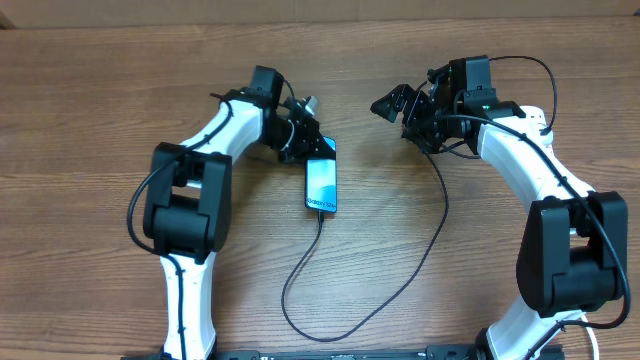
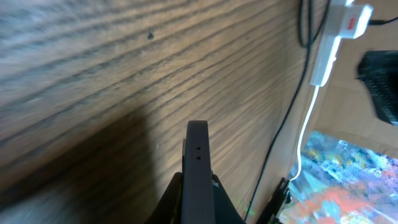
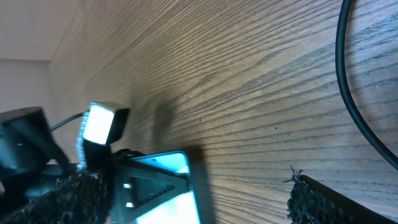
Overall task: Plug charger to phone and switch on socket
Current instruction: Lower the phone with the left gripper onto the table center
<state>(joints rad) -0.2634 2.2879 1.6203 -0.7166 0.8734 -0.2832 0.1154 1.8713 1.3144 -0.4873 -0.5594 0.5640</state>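
Observation:
My left gripper is to let go of the phone on the bare wood [image 1: 339,185] next to it, toward my open right gripper.
The phone [image 1: 321,184] is held tilted, its top end off the table, with its blue-teal screen up. My left gripper [image 1: 305,141] is shut on its top end. In the left wrist view the phone's dark edge [image 2: 198,146] sticks out from between the jaws of the left gripper [image 2: 198,190]. The charger cable [image 1: 443,215] meets the phone's bottom end, loops toward the front edge and climbs to the right arm. My right gripper [image 1: 398,112] hovers open and holds nothing, right of the phone. The socket [image 2: 339,28], white with a red switch, shows in the left wrist view and partly behind the right arm in the overhead view. From the right wrist, the phone [image 3: 180,167] sits ahead of the open right gripper [image 3: 196,205].
The socket's white cord [image 2: 305,134] trails off beside the black cable [image 2: 291,109]. The black cable [image 3: 348,106] also crosses the wood grain in the right wrist view. Both arm bases stand at the table's front edge.

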